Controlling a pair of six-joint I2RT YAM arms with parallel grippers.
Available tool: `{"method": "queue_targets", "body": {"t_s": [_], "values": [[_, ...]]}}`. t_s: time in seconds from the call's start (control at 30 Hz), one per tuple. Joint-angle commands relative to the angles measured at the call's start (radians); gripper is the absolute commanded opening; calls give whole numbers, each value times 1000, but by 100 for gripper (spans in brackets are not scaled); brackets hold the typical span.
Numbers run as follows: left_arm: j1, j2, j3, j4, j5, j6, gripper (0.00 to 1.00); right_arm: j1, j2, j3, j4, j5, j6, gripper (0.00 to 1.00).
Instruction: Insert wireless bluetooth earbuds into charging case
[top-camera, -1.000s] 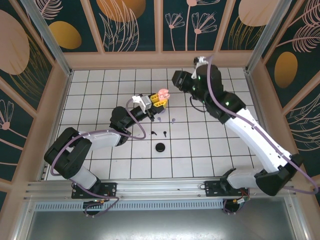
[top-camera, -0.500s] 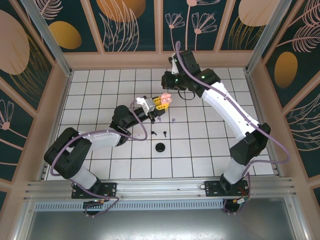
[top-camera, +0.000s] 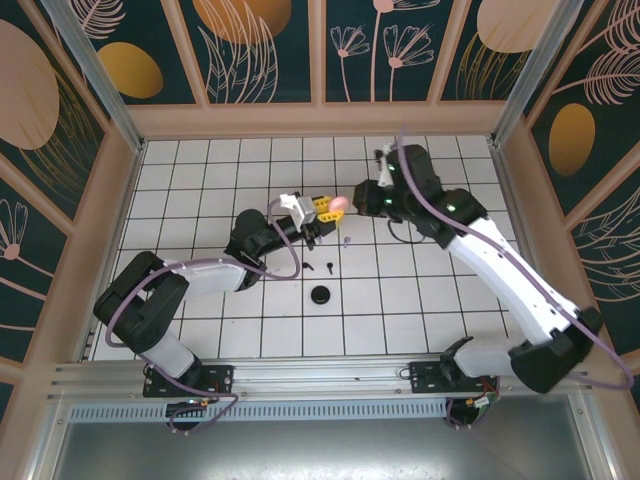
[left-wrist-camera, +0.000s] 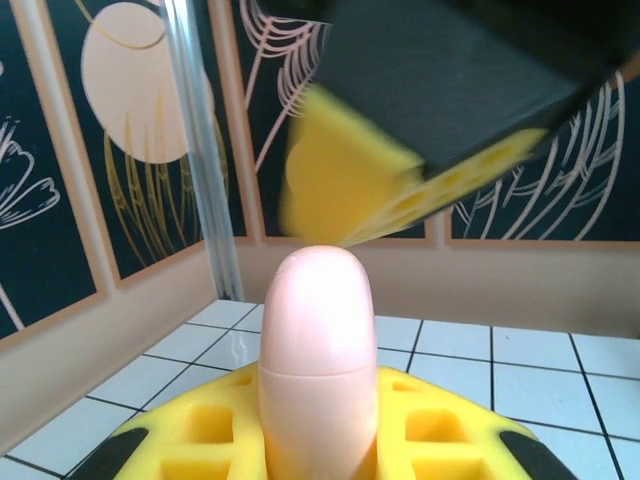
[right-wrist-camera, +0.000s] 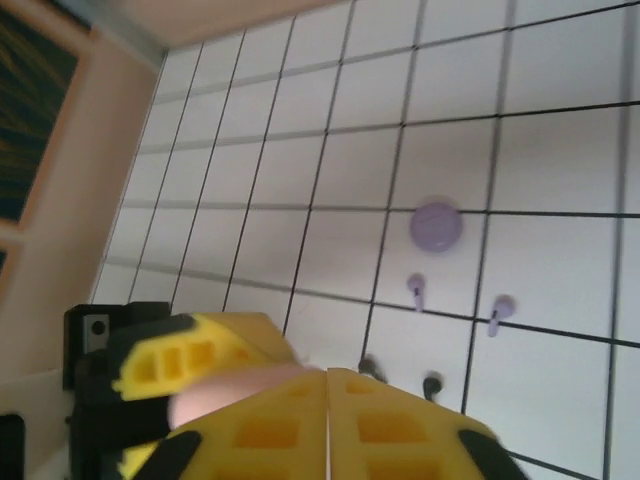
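The left gripper will release the closed pink case on the white tile (top-camera: 387, 223) just beneath the right gripper.
My left gripper (top-camera: 324, 207) is shut on a closed pink case (top-camera: 339, 203), which stands upright between its yellow fingers (left-wrist-camera: 210, 430) in the left wrist view as the pink case (left-wrist-camera: 318, 350). My right gripper (top-camera: 354, 199) is shut, its yellow fingertips (right-wrist-camera: 290, 425) pressed together against the top of the pink case (right-wrist-camera: 225, 395). On the tiles lie two lilac earbuds (right-wrist-camera: 416, 290) (right-wrist-camera: 499, 310) next to a round lilac case (right-wrist-camera: 435, 226). Two black earbuds (top-camera: 309, 266) (top-camera: 328, 266) lie above a round black case (top-camera: 320, 295). The pink earbuds are hidden.
The white grid floor (top-camera: 430, 300) is boxed in by low wooden walls (top-camera: 320, 120) and metal posts. The lilac and black pieces lie just below and near side of the two meeting grippers.
The right arm swung back and came down onto the pink case. The case, which looked open with two lobes, now shows one closed rounded shape. The left gripper shifted slightly right.
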Motion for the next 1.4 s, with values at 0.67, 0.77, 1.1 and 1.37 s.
{"method": "queue_targets", "body": {"t_s": [0.67, 0.77, 1.1, 1.37], "values": [[-173, 631, 705, -667, -239, -796, 0, -185, -381, -400, 83, 238, 202, 53], [-173, 697, 770, -712, -265, -877, 0, -188, -384, -400, 83, 229, 194, 53], [-176, 845, 988, -946, -290, -951, 5, -196, -383, -395, 90, 198, 165, 54], [-177, 845, 1049, -1108, -342, -915, 23, -206, -405, -397, 85, 198, 165, 57]]}}
